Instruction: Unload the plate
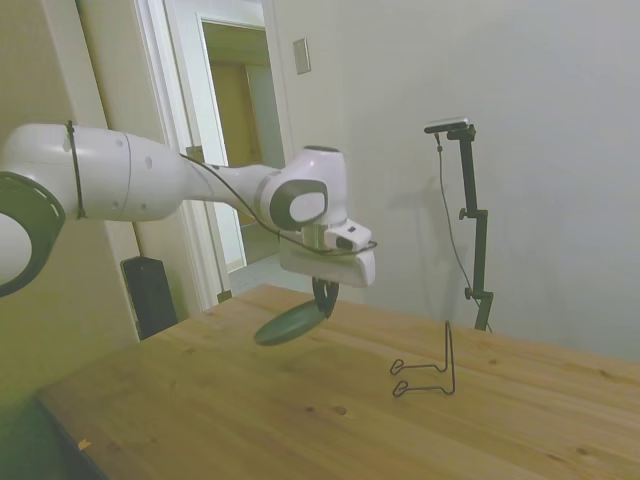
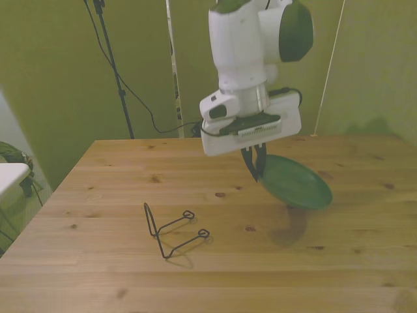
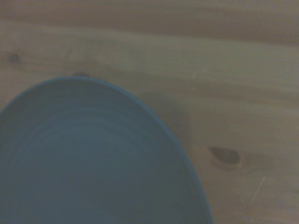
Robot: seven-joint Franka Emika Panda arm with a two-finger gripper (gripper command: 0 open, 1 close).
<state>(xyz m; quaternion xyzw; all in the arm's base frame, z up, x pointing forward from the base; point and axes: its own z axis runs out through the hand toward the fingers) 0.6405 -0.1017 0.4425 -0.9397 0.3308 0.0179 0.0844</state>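
The dark green plate will go down flat from my gripper on the bare wood point(image 1: 291, 376) facing the wire stand's hooked ends.
The dark green plate point(image 2: 296, 182) hangs tilted in the air above the wooden table point(image 2: 98, 195), held by its rim. My gripper point(image 2: 255, 171) is shut on that rim, fingers pointing down. In the side view the plate point(image 1: 288, 324) slopes down toward the picture's left, under the gripper point(image 1: 325, 303). A shadow lies on the table beneath it. Up close, the wrist view is filled by the plate's inner face point(image 3: 88, 163) with wood grain beyond.
A thin black wire stand point(image 2: 171, 229) sits on the table toward the front view's left, apart from the plate; it also shows in the side view as the wire stand point(image 1: 428, 370) to the right of the gripper.
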